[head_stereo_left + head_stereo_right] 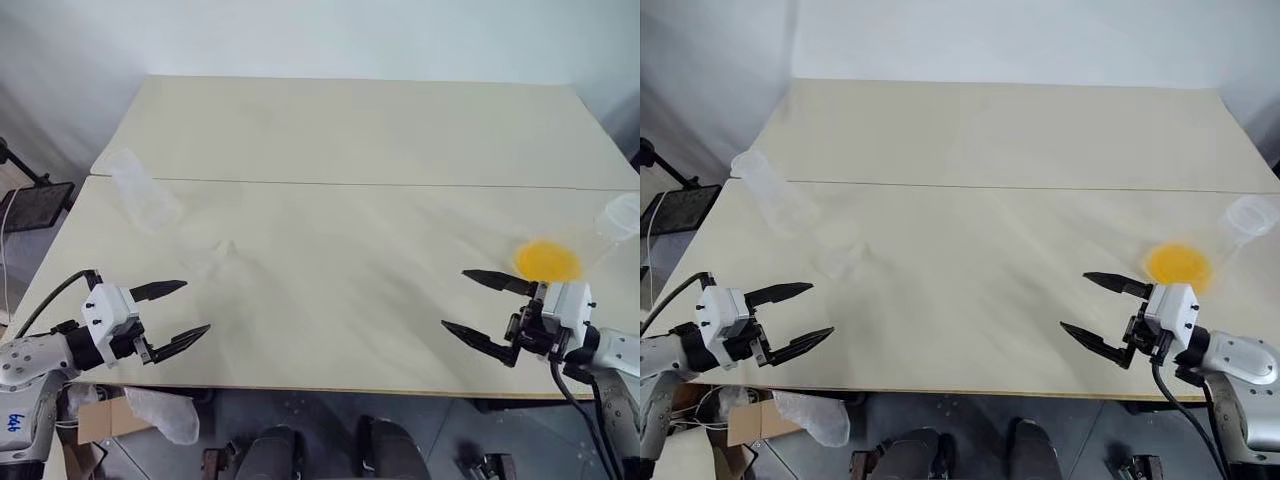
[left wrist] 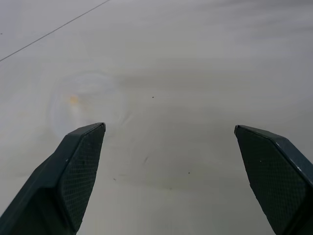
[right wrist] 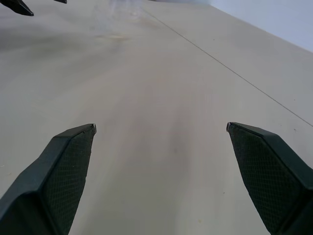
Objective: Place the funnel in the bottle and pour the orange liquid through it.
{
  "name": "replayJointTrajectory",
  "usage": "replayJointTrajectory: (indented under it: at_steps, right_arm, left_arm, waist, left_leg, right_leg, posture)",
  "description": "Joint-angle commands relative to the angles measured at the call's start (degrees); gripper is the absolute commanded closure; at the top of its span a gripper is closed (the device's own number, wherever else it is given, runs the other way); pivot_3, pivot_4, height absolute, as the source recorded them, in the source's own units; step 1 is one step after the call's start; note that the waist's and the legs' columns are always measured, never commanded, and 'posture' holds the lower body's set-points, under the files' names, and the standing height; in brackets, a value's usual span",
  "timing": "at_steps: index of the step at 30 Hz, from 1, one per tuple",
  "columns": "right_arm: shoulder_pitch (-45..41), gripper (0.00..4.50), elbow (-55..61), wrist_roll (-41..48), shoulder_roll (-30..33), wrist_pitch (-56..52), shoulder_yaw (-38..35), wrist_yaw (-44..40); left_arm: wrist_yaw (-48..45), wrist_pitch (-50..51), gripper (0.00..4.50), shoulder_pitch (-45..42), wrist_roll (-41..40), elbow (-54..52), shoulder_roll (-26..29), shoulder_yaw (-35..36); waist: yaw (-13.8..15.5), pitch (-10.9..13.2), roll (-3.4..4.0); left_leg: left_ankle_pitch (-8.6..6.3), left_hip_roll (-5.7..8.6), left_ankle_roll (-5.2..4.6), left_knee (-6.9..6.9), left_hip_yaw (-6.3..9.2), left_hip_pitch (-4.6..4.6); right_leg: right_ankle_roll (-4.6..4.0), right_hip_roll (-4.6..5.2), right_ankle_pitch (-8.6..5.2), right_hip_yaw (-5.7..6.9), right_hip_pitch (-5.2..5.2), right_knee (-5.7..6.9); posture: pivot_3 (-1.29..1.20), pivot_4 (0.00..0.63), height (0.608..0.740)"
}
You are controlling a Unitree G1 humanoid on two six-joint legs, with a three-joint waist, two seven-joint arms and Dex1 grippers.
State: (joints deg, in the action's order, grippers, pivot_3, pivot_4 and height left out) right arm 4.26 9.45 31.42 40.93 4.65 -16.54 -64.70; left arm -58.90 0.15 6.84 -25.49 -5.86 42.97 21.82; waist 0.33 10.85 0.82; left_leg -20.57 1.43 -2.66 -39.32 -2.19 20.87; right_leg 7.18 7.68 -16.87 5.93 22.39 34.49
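Note:
I need to next move my left gripper past the funnel to the clear bottle and close it on the bottle's neck [image 1: 130, 175], just below its rim.
The bottle [image 1: 145, 195], clear and nearly straight-sided with a wide mouth, stands at the table's left. Just right of it and nearer to me is the funnel [image 1: 215, 256], small, clear and hard to make out; in the left wrist view it is a faint round shape [image 2: 85, 103]. The orange liquid [image 1: 547, 260] lies in the broad base of a clear flask [image 1: 618, 216] at the right edge. My left gripper [image 1: 197, 306] hovers open over the front left, short of the funnel. My right gripper [image 1: 455, 299] is open, just left of the flask's base and nearer to me. Neither holds anything.
A seam [image 1: 380, 184] joins the cream table [image 1: 330, 330] to a second one [image 1: 360, 125] behind. The front edge runs just below both grippers. A dark stand [image 1: 35, 205] is off the left side. A cardboard box [image 1: 100, 418] and a plastic bag [image 1: 165, 412] lie on the floor.

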Motion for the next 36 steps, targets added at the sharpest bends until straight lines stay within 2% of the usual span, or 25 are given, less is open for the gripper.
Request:
replayJointTrajectory:
  at_steps: [1, 5, 8, 10, 15, 19, 24, 29, 32, 36]
  right_arm:
    - [0.0, 0.01, 0.07, -0.14, -0.54, 0.86, -0.48, 0.04]
    - [-0.61, 0.01, -0.09, -0.68, -1.32, 0.95, 0.49, 0.53]
    - [-2.69, 0.01, 2.42, -0.46, -2.26, -1.19, 2.79, 2.04]
    - [-5.5, 0.01, 5.14, 0.45, -4.12, -3.82, 5.36, 4.93]
    - [-12.93, 0.01, 8.29, -0.52, -10.91, -9.01, 11.64, 12.51]
    - [-18.66, 0.01, 7.26, -4.03, -15.0, -10.43, 15.67, 16.91]
    - [-21.95, 0.01, 4.64, -6.32, -16.06, -9.85, 17.06, 17.34]
    - [-21.33, 0.01, 3.13, -6.72, -14.7, -9.25, 16.03, 15.74]
    - [-20.35, 0.01, 3.07, -6.83, -14.22, -9.08, 15.49, 15.52]
    - [-19.28, 0.01, 3.57, -6.97, -14.19, -9.23, 14.9, 16.18]
  left_arm:
    - [0.38, 1.99, 0.0, 0.44, -1.91, -1.63, 0.21, 1.12]
    - [0.39, 7.75, 0.0, 1.63, -6.73, -3.61, 0.01, 2.87]
    - [2.77, 7.76, 0.0, 2.9, -5.96, -3.81, -0.51, 5.2]
    - [6.5, 6.34, 0.0, 4.37, -6.01, -2.61, -3.18, 9.1]
    - [14.41, 6.78, 0.0, 8.13, -11.95, 0.19, -12.9, 18.85]
    - [18.01, 2.44, 0.0, 12.09, -8.61, 3.39, -17.35, 20.97]
    - [22.08, 1.15, 0.0, 12.64, -8.98, 2.88, -19.57, 21.58]
    - [25.3, 6.58, 0.0, 5.63, -12.5, 0.54, -16.58, 19.56]
    - [28.27, 9.57, 0.0, -2.22, -11.64, 1.91, -12.61, 18.21]
    - [31.93, 15.27, 0.0, -14.84, -8.34, 6.28, -6.66, 12.65]
  waist:
    - [0.03, 0.0, 0.0]
    - [-0.16, 0.0, 0.0]
    - [-0.26, 0.0, 0.0]
    - [-0.7, 0.0, 0.01]
    - [-0.56, -0.01, -0.02]
    - [-0.44, -0.02, -0.11]
    - [1.03, -0.16, -0.51]
    - [1.0, -0.17, -0.52]
    - [0.85, -0.18, -0.53]
    - [0.74, -0.18, -0.52]
  left_leg:
    - [0.0, 0.0, 0.0, 0.0, 0.0, 0.0]
    - [0.0, 0.0, 0.0, 0.0, -0.01, -0.01]
    - [0.0, -0.01, 0.0, 0.0, -0.01, -0.03]
    - [0.0, -0.02, 0.0, 0.0, -0.02, -0.07]
    - [-0.05, -0.12, 0.11, 0.0, -0.03, -0.13]
    - [-0.05, -0.06, 0.11, 0.03, -0.02, -0.2]
    - [-0.05, -0.02, 0.09, 0.0, 0.04, -0.18]
    - [-0.05, -0.02, 0.1, 0.0, 0.07, -0.17]
    - [-0.04, -0.04, 0.1, 0.0, 0.06, -0.17]
    - [-0.03, -0.03, 0.12, -0.01, 0.0, -0.19]
  right_leg:
    - [0.0, 0.0, 0.0, 0.0, 0.0, 0.0]
    - [0.0, -0.01, 0.0, -0.01, -0.01, 0.02]
    - [0.0, -0.01, 0.0, -0.02, -0.01, 0.04]
    - [-0.01, -0.01, 0.0, -0.04, -0.01, 0.06]
    - [-0.1, -0.06, -0.06, -0.03, 0.06, 0.26]
    - [-0.1, -0.05, -0.06, 0.04, -0.03, 0.22]
    - [-0.1, 0.02, -0.06, 0.01, -0.02, 0.23]
    - [-0.11, 0.04, -0.06, 0.02, -0.01, 0.26]
    - [-0.13, -0.02, -0.06, 0.03, 0.03, 0.35]
    - [-0.13, -0.11, -0.06, 0.07, 0.06, 0.45]
  posture:
    - [0.0, 0.15, 0.74]
    - [0.0, 0.15, 0.74]
    - [0.0, 0.15, 0.74]
    - [0.0, 0.15, 0.74]
    - [0.0, 0.15, 0.74]
    - [0.0, 0.15, 0.74]
    - [0.0, 0.15, 0.74]
    - [0.0, 0.15, 0.74]
    - [0.0, 0.15, 0.74]
    - [0.0, 0.15, 0.74]
